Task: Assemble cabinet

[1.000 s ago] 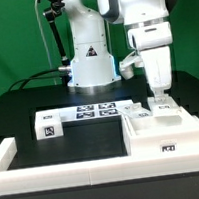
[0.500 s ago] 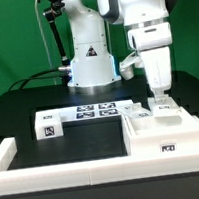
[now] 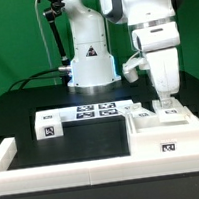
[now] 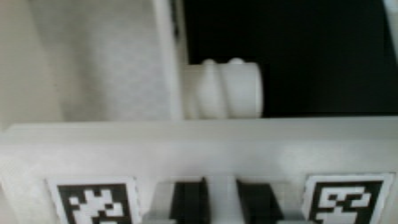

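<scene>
The robot's gripper needs to release the tagged white wall against the far end of the large white box (image 3: pixel 175 111).
The cabinet (image 3: pixel 163 138) is a large white box of flat panels with a tag on its front, low on the exterior view's right. My gripper (image 3: pixel 167 101) reaches straight down onto its far wall, next to a small tagged block (image 3: pixel 146 110). In the wrist view the dark fingers (image 4: pixel 191 203) stand close together around a thin white strip of a tagged white wall (image 4: pixel 178 150), so the gripper (image 4: pixel 221 205) is shut on the cabinet. A white round knob-like part (image 4: pixel 226 88) lies beyond that wall against dark table.
A separate white tagged block (image 3: pixel 47 123) lies at the exterior view's left. The marker board (image 3: pixel 94 111) lies flat behind the middle. A low white border rail (image 3: pixel 6 154) runs along the front and left. The robot base (image 3: pixel 91 63) stands at the back.
My gripper has shifted slightly toward the exterior view's right, and the small tagged block at its fingers has slid the same way with it.
</scene>
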### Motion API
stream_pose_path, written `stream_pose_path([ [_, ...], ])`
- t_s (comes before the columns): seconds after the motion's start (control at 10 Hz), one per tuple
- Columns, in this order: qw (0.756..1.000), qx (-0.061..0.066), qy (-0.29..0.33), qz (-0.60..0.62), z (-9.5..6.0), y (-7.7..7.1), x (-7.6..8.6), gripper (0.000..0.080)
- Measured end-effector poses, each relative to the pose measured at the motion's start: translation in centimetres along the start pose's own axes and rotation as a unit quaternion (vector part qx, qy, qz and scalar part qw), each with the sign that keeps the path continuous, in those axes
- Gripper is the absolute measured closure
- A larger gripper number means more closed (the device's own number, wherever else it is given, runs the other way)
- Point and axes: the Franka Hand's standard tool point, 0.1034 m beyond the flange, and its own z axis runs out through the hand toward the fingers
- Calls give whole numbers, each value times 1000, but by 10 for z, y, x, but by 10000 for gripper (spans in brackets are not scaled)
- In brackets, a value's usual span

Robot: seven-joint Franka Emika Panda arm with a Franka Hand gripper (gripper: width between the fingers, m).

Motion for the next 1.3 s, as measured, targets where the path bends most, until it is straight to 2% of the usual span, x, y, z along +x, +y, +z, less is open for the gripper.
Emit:
stream_pose_path([
  [0.2, 1000, 2, 0, 4, 0, 15, 1, 729],
  [0.5, 1000, -6, 3, 11, 1, 37, 0, 729],
  [1.1, 1000, -19, 10, 10, 1, 63, -1, 725],
  [1.3, 1000, -9, 5, 9, 1, 64, 0, 725],
])
